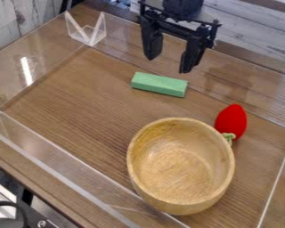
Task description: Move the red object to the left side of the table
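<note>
Next, I close my gripper on the red object's rounded body (234,116), away from its green end.
The red object (232,120) is a small matte strawberry-shaped toy with a green end, lying on the table (85,98) at the right, just beyond the wooden bowl's rim. My gripper (169,53) hangs at the back centre, pointing down, its two dark fingers (148,43) spread open with nothing between them. It is above and behind the green block, well to the left of the red object and apart from it.
A flat green rectangular block (159,84) lies mid-table below the gripper. A large wooden bowl (181,165) stands at the front right. Clear acrylic walls (61,183) border the table, with a clear bracket (85,29) at the back left.
</note>
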Available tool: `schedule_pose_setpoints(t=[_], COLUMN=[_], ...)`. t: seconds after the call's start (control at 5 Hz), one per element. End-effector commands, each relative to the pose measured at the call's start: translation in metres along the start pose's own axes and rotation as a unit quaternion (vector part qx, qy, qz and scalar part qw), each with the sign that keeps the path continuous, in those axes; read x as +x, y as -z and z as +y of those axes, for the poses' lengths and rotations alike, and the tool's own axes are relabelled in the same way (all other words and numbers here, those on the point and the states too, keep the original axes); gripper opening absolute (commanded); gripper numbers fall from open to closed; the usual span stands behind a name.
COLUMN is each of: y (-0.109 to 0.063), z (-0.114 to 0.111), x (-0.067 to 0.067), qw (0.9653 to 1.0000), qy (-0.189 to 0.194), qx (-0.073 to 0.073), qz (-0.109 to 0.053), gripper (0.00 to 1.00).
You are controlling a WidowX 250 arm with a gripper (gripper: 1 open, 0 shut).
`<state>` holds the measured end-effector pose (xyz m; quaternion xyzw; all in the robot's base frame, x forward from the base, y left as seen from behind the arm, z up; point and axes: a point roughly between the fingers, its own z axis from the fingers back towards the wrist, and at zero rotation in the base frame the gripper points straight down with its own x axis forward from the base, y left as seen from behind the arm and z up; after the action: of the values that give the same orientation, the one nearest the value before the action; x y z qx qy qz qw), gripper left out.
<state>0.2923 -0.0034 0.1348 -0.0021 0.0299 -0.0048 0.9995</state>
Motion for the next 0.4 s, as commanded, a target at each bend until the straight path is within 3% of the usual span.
schedule_pose_setpoints(t=[0.0, 0.2], y=[0.016, 0.030], z=[0.007, -0.018], x=[-0.005, 0.000], qw=[0.9998, 0.9997], qy=[0.000, -0.009], qx=[-0.005, -0.016], qz=[0.017, 0.014], gripper=[1.00, 1.00])
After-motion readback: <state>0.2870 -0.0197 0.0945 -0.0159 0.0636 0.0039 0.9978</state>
